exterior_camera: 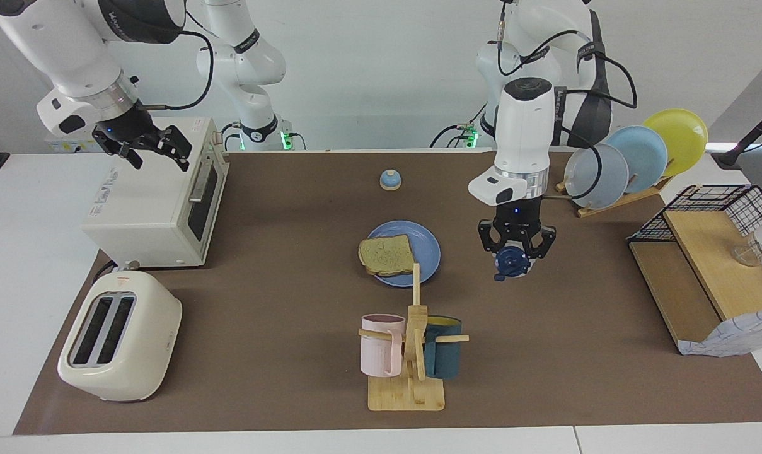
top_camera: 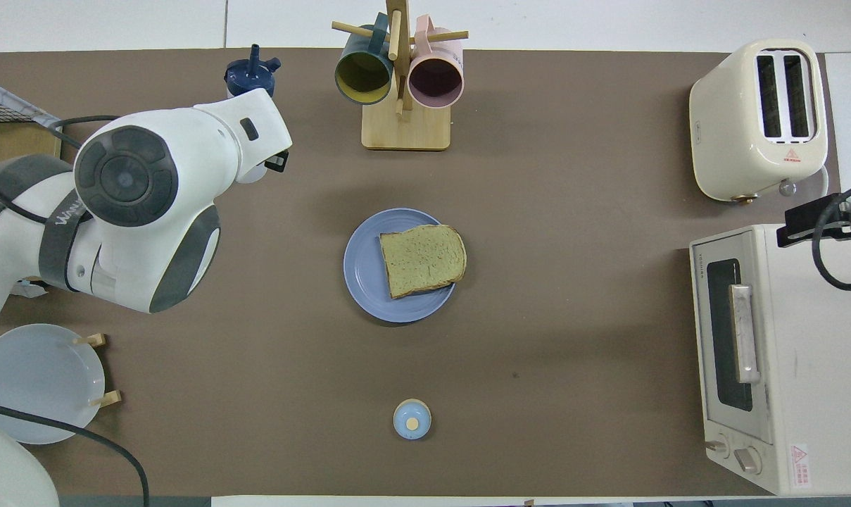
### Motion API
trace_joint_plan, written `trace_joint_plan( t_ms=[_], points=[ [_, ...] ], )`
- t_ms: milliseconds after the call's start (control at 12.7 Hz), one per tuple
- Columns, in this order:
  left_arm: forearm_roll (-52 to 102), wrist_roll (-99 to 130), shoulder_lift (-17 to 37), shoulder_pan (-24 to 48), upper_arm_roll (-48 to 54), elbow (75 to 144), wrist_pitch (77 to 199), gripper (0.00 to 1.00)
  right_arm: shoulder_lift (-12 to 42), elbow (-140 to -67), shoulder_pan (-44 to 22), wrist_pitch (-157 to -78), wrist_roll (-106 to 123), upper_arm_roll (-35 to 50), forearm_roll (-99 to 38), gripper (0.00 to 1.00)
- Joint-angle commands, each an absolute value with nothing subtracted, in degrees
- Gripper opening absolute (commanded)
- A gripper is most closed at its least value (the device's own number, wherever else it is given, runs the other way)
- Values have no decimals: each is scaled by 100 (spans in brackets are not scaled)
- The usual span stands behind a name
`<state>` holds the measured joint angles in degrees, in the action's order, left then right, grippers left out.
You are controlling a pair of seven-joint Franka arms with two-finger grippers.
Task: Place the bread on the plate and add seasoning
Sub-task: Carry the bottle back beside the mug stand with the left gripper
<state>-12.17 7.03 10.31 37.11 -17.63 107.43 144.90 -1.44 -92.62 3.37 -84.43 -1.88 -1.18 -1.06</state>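
My left gripper is going to stand the seasoning bottle on the mat's far part [top_camera: 272,97], between the mug rack and the shelf, and let go.
The bread [exterior_camera: 387,255] [top_camera: 422,260] lies flat on the blue plate [exterior_camera: 428,246] [top_camera: 362,274] at the middle of the table. My left gripper [exterior_camera: 513,251] points down over the mat beside the plate, toward the left arm's end, and is shut on the seasoning bottle [exterior_camera: 510,263]. The bottle is tilted, with its navy cap [top_camera: 250,72] pointing away from the robots. In the overhead view the arm's wrist covers the gripper and most of the bottle. My right gripper [exterior_camera: 159,156] [top_camera: 795,227] waits open and holds nothing over the toaster oven [exterior_camera: 154,202].
A cream toaster [exterior_camera: 119,334] stands at the right arm's end. The wooden mug rack [exterior_camera: 412,353] with two mugs is farther from the robots than the plate. A small bell [exterior_camera: 389,180] sits nearer to them. Upright plates [exterior_camera: 633,157] and a wire-and-wood shelf [exterior_camera: 708,265] occupy the left arm's end.
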Motion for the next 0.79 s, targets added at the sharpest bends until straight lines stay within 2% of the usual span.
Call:
trace_joint_plan(
  t_ms=[0, 79, 236, 393, 708],
  points=[
    [-1063, 1360, 1377, 3499, -1696, 11214, 16069, 0, -211, -9299, 413, -8385, -62, -97, -193, 100],
    [-1063, 1632, 1632, 3402, -1696, 11189, 16615, 0, -211, -9299, 413, -8385, -62, -88, -193, 100],
    [-1037, 2212, 2666, 3192, -1696, 11040, 18377, 0, -211, -9299, 413, -8385, -62, -88, -193, 100],
    [-1037, 2531, 3337, 3051, -1705, 10672, 19096, 0, -211, -9299, 413, -8385, -62, -88, -193, 100],
    [-1160, 2514, 3797, 2733, -1687, 10160, 19344, 0, -211, -9299, 413, -8385, -62, -88, -193, 100]
  ],
)
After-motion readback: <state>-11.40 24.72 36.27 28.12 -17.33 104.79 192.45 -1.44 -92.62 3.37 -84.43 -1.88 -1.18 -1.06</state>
